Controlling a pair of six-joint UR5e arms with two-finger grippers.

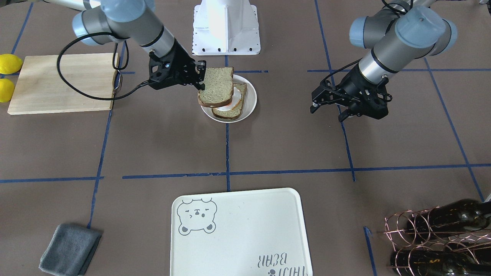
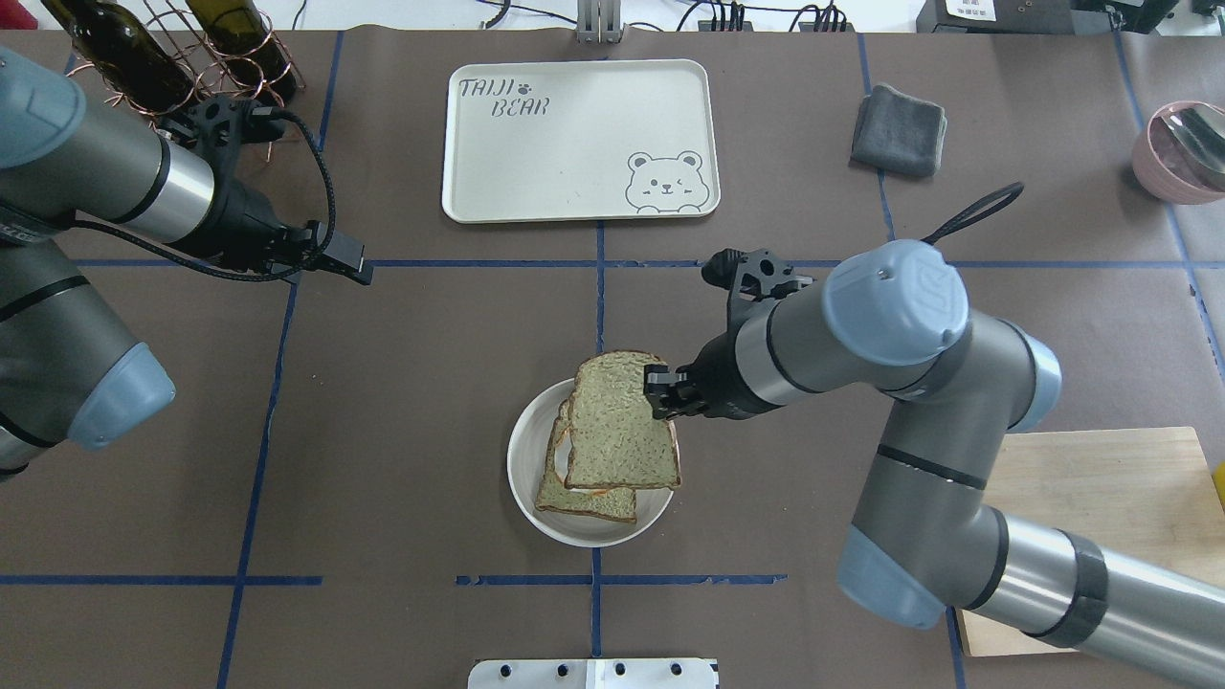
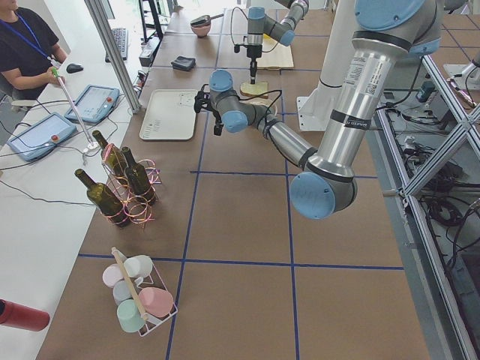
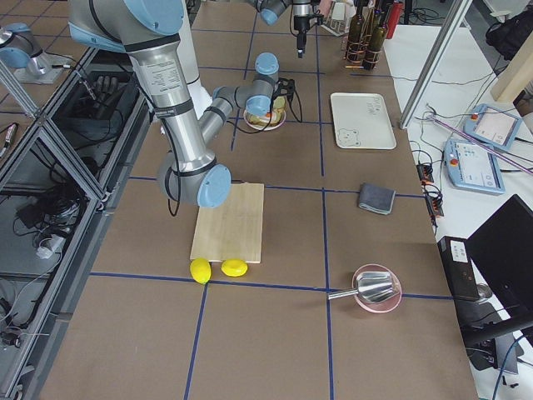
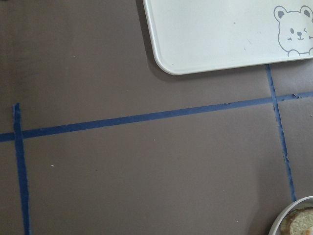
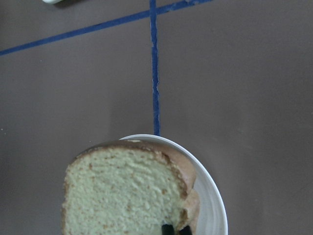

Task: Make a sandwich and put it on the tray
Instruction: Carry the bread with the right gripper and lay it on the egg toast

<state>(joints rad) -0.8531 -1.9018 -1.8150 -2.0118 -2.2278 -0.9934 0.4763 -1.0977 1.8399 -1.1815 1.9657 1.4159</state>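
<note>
Next, I will grip with my left gripper the rim of the small white bowl (image 1: 256,94), on the bowl's side away from the cutting board.
My right gripper (image 1: 202,74) is shut on the edge of a wholemeal bread slice (image 1: 217,88) and holds it, a little tilted, just above the small round white bowl (image 1: 251,102). In the bowl lies a second slice (image 1: 229,111) with the white fried egg (image 1: 238,95) on it. The held slice (image 2: 620,421) covers most of the bowl (image 2: 522,459) in the overhead view, and it is low in the right wrist view (image 6: 122,196). My left gripper (image 1: 326,109) is open and empty, hovering apart from the bowl. The cream bear tray (image 1: 238,230) lies empty at the operators' side.
A wooden cutting board (image 1: 61,82) with two lemons (image 1: 8,63) beside it lies on my right. A grey cloth (image 1: 69,249) lies next to the tray. A copper rack with wine bottles (image 1: 437,237) stands on my left. A pink bowl (image 2: 1177,148) sits at the far right.
</note>
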